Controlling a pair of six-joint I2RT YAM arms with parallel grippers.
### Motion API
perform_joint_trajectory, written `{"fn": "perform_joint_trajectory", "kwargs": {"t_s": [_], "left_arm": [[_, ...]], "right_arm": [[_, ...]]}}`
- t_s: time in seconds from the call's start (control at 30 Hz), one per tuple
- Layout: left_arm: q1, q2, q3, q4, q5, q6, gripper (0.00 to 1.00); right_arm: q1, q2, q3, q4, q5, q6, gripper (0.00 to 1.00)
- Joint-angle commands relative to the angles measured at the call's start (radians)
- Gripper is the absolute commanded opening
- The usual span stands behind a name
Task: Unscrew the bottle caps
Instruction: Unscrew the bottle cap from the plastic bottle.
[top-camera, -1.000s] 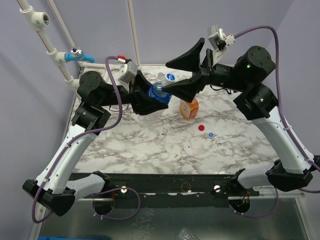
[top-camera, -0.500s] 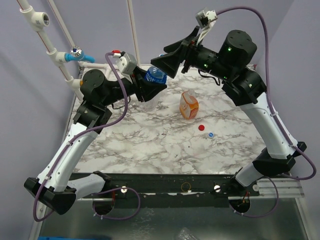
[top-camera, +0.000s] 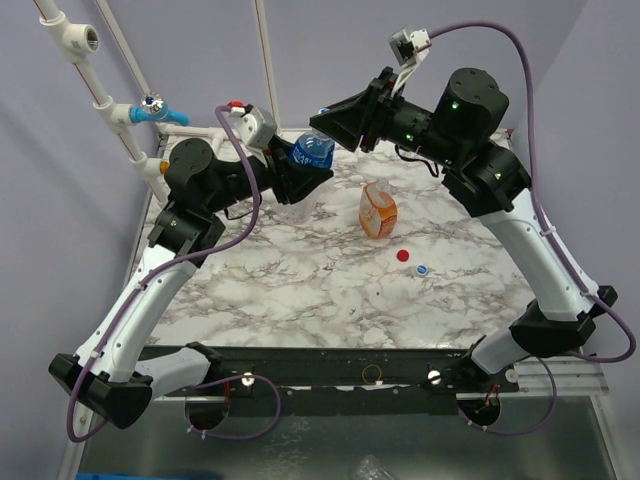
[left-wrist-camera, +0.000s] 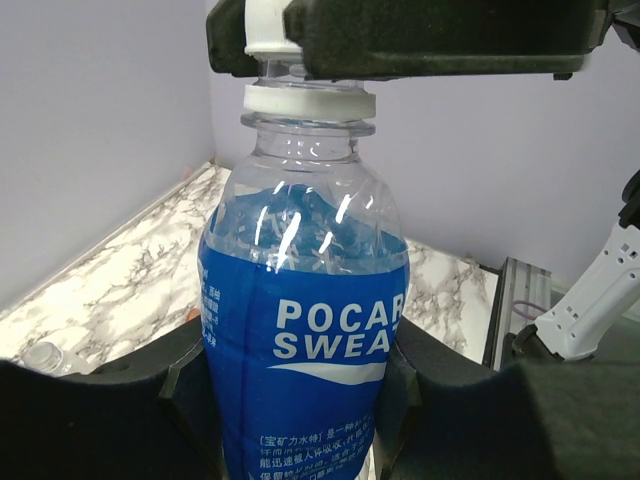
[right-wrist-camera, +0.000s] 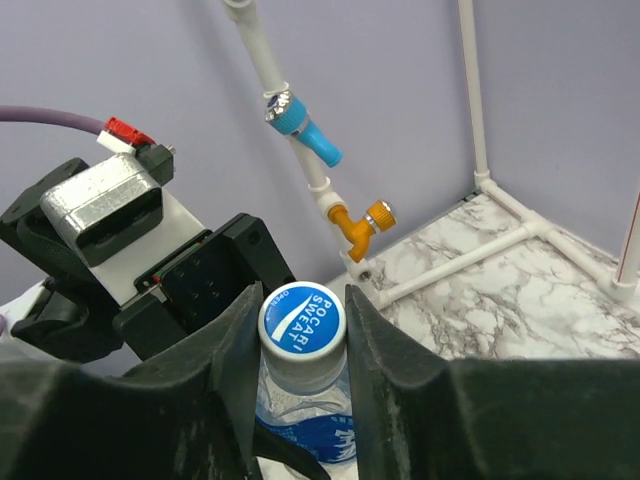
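The robot's right gripper needs to release the bottle's cap, which still sits on the bottle's neck, on the table (top-camera: 422, 247) just behind the loose blue-and-white cap.
My left gripper (left-wrist-camera: 300, 405) is shut on a clear blue-labelled bottle (left-wrist-camera: 305, 340), held upright above the table's back left (top-camera: 312, 150). Its blue-and-white cap (right-wrist-camera: 301, 318) sits on the neck. My right gripper (right-wrist-camera: 298, 322) comes from above and is shut on that cap, one black finger (right-wrist-camera: 225, 350) pressed to each side. In the left wrist view, only a white sliver of the cap (left-wrist-camera: 268, 30) shows between the right gripper's fingers (left-wrist-camera: 450, 35). In the top view the right gripper (top-camera: 325, 125) meets the bottle top.
A squat orange bottle (top-camera: 378, 210) stands mid-table. A loose red cap (top-camera: 403, 255) and a blue-and-white cap (top-camera: 421, 269) lie in front of it. A clear bottle (left-wrist-camera: 45, 355) lies at the table's left. White pipes with a blue valve (right-wrist-camera: 305, 125) and an orange tap (right-wrist-camera: 365, 220) run along the back left.
My right gripper was wide open beside the bottle; it swung over the bottle's top and shut on the cap. The left arm shifted the bottle slightly back.
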Motion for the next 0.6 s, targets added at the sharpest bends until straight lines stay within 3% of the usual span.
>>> {"fn": "perform_joint_trajectory", "kwargs": {"t_s": [0.0, 0.07, 0.13, 0.37, 0.57], "left_arm": [[0.004, -0.006, -0.01, 0.005, 0.025, 0.001, 0.0], [0.003, -0.009, -0.009, 0.007, 0.055, -0.008, 0.0], [0.004, -0.014, -0.01, 0.01, 0.119, -0.025, 0.0], [0.002, -0.023, -0.004, 0.02, 0.426, -0.109, 0.0], [-0.001, -0.034, -0.006, 0.02, 0.57, -0.16, 0.0]], "right_arm": [[0.001, -0.032, -0.014, 0.048, -0.03, -0.011, 0.25], [0.0, -0.051, -0.033, 0.069, -0.066, -0.032, 0.09], [0.0, -0.085, -0.063, 0.1, -0.136, -0.067, 0.01], [-0.003, -0.183, -0.121, 0.184, -0.397, -0.137, 0.01], [-0.011, -0.181, -0.032, 0.093, -0.599, -0.2, 0.01]]}}
